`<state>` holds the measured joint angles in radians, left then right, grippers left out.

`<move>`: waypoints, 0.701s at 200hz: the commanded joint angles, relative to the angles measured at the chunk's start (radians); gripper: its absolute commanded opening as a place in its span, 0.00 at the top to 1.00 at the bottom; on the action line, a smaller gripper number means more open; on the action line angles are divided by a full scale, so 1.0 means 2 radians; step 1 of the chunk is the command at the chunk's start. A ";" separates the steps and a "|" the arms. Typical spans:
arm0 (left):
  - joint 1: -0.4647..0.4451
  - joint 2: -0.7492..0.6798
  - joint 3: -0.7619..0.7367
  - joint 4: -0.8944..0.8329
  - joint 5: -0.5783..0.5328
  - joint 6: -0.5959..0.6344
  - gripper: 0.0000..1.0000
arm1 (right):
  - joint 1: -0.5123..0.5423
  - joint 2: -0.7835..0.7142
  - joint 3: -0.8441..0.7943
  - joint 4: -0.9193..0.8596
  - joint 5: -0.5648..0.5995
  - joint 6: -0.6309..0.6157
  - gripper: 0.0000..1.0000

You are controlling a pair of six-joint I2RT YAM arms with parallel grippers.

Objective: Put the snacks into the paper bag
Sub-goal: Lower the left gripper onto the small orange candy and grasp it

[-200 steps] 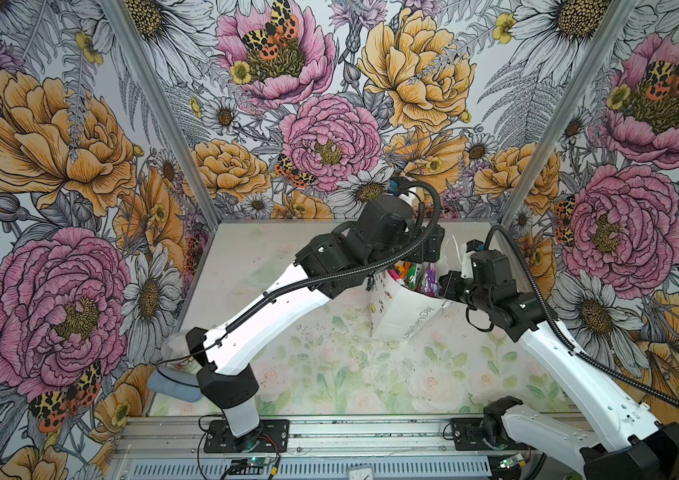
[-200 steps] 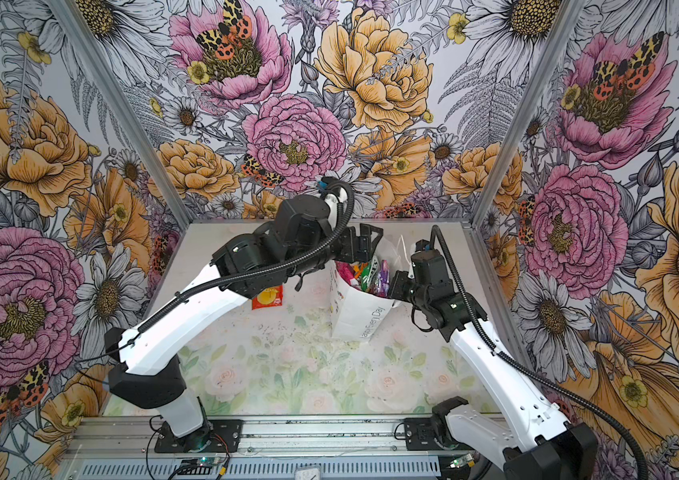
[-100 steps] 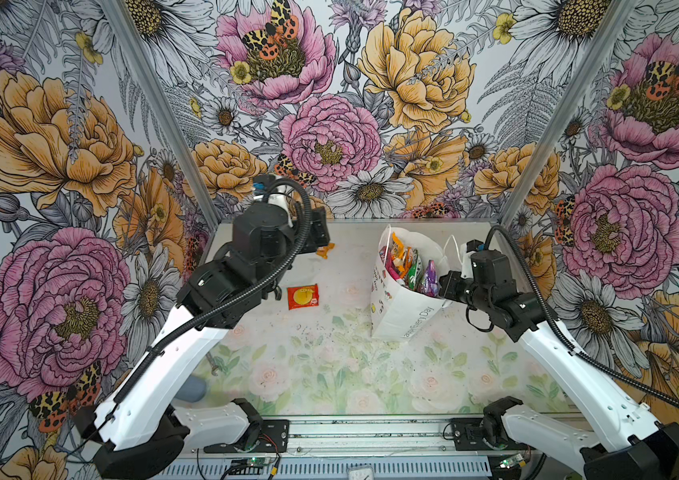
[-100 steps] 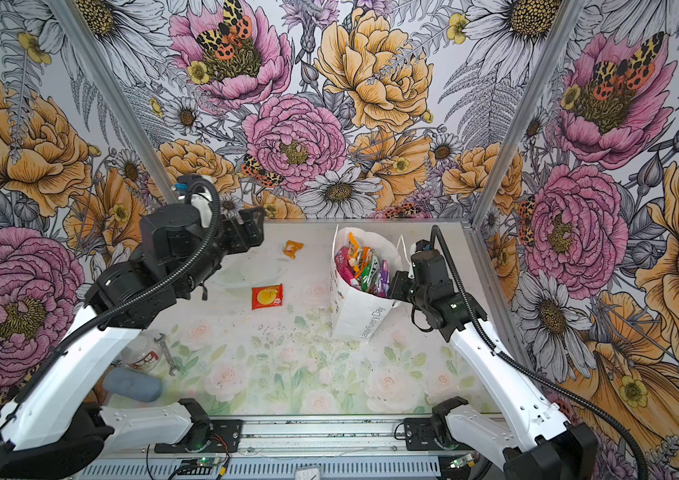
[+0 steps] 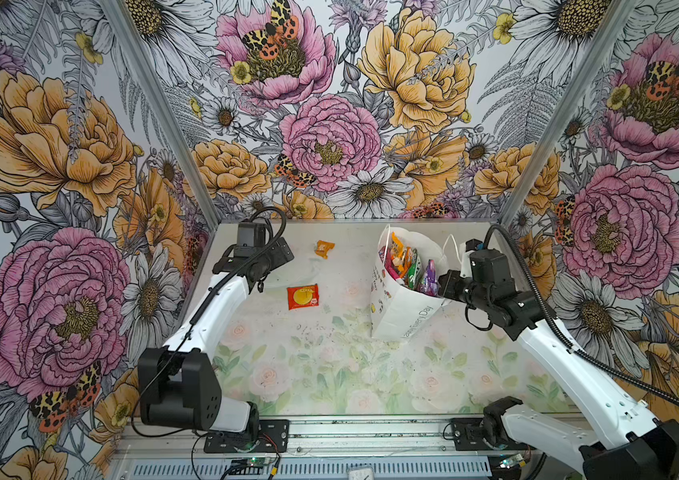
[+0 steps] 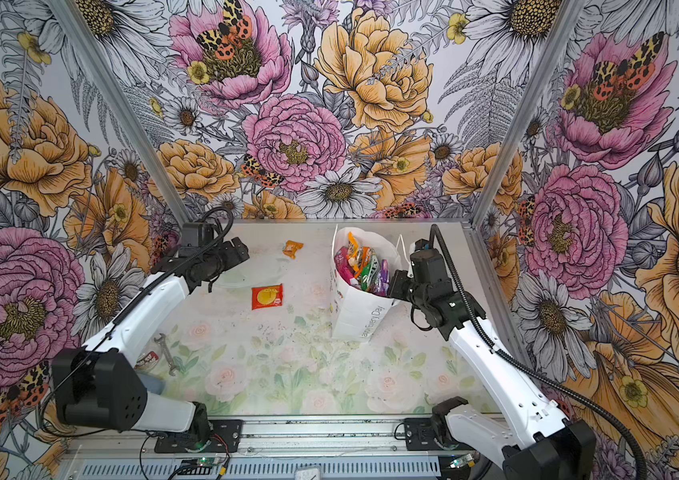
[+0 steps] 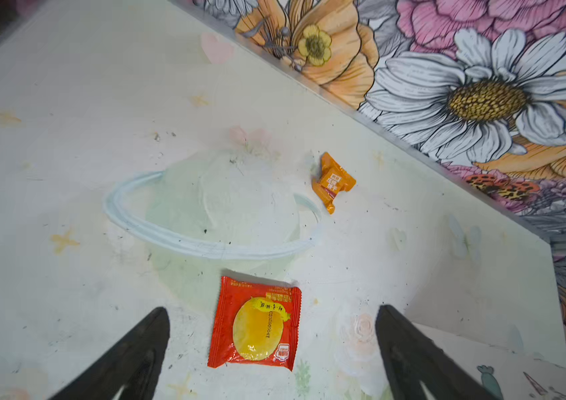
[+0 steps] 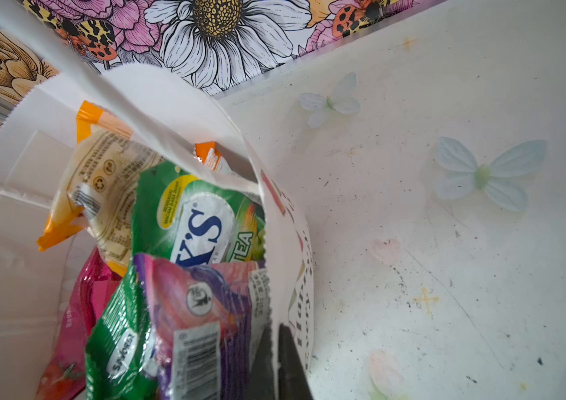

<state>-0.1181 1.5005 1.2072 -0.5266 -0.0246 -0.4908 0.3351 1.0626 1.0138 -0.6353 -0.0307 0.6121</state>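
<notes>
The tiny orange packet's middle (image 5: 323, 249) (image 7: 333, 182), further outward than the red-orange packet, is the next place my left gripper needs to go to and close.
The white paper bag (image 5: 402, 309) (image 6: 356, 316) stands at the back right, tilted, with several colourful snacks (image 5: 406, 266) sticking out of its mouth. My right gripper (image 8: 276, 334) (image 5: 445, 286) is shut on the bag's rim (image 8: 170, 93), next to a purple packet (image 8: 205, 311) and a green FOX'S packet (image 8: 198, 221). A red-orange packet with a yellow circle (image 5: 302, 296) (image 7: 255, 323) lies flat on the table. A tiny orange packet (image 5: 324, 248) (image 7: 332, 181) lies further back. My left gripper (image 7: 271, 313) (image 5: 279, 253) hangs open and empty, left of the red-orange packet.
A pale ringed planet is painted on the table between the two loose packets. A wrench (image 6: 165, 349), a red-and-white item (image 6: 148, 359) and a blue-grey case (image 6: 154, 384) sit at the front left beside my left arm. Flowered walls (image 5: 329, 145) close in three sides.
My left arm has swung from over the bag back to the left side, its jaws still open. The right gripper has kept its hold on the bag's rim.
</notes>
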 commanded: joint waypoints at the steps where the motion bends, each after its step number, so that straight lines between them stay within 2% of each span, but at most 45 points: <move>1: -0.010 0.053 0.043 0.045 0.008 0.030 0.02 | 0.003 0.002 0.019 0.027 0.014 -0.007 1.00; 27: -0.029 0.172 0.126 0.039 0.031 0.079 0.01 | 0.002 -0.002 0.014 0.026 0.017 -0.009 1.00; 61: -0.055 0.306 0.279 -0.039 0.038 0.130 0.03 | 0.000 -0.005 0.008 0.022 0.016 -0.010 1.00; 91: -0.069 0.390 0.383 -0.103 0.014 0.156 0.04 | -0.001 -0.007 0.010 0.018 0.018 -0.011 1.00; 140: -0.072 0.503 0.531 -0.196 0.005 0.199 0.05 | -0.002 0.005 0.007 0.018 0.015 -0.012 1.00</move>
<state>-0.2710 2.4351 2.1498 -0.7773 0.0166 -0.1696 0.3344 1.0626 1.0138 -0.6376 -0.0277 0.6086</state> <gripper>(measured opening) 0.956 0.047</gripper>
